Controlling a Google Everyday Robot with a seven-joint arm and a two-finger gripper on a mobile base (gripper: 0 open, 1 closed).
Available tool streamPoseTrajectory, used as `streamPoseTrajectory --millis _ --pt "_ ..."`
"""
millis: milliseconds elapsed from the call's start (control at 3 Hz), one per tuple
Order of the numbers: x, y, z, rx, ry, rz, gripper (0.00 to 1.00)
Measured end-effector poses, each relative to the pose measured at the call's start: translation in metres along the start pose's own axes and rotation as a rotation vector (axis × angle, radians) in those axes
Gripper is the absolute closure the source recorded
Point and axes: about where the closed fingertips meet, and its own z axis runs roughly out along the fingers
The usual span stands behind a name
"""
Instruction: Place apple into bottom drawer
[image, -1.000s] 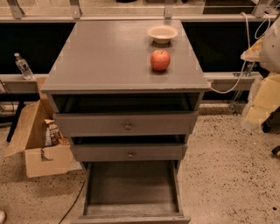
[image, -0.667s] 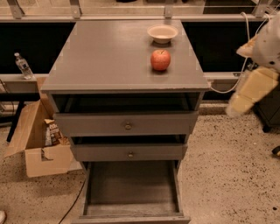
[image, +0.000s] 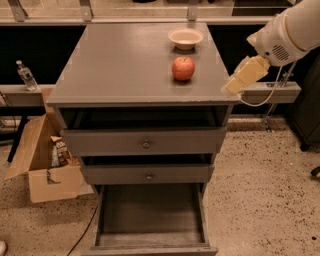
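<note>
The red apple sits in front of the cream bowl. My gripper will go to it next and close on the apple's side (image: 190, 69) that faces the gripper.
The red apple (image: 183, 68) sits on the grey cabinet top (image: 120, 65), right of centre, just in front of a shallow cream bowl (image: 185, 38). The bottom drawer (image: 150, 220) is pulled far out at the cabinet's foot, and its flat floor is bare. My gripper (image: 239, 80) hangs off the white arm (image: 290, 30) at the cabinet's right edge. It is to the right of the apple, a little above the top, and apart from the apple.
The two upper drawers with brass knobs (image: 146, 144) stand slightly open. An open cardboard box (image: 42, 160) sits on the floor at the left. A water bottle (image: 25, 75) stands on a ledge at the left. A cable (image: 265, 95) hangs at the right.
My arm has swung in from the right, bringing the gripper from beside the cabinet to its top right edge, nearer the apple. The apple and drawers have not moved.
</note>
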Motion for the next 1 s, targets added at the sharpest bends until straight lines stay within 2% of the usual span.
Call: streamPoseTrajectory --millis 333,667,1000 --pt "0.0 0.0 0.0 0.0 0.0 0.0 0.0" --pt "-0.008 -0.01 0.028 -0.006 -0.062 0.019 0.0" --pt "-0.02 -0.029 0.069 -0.017 -0.143 0.078 0.0"
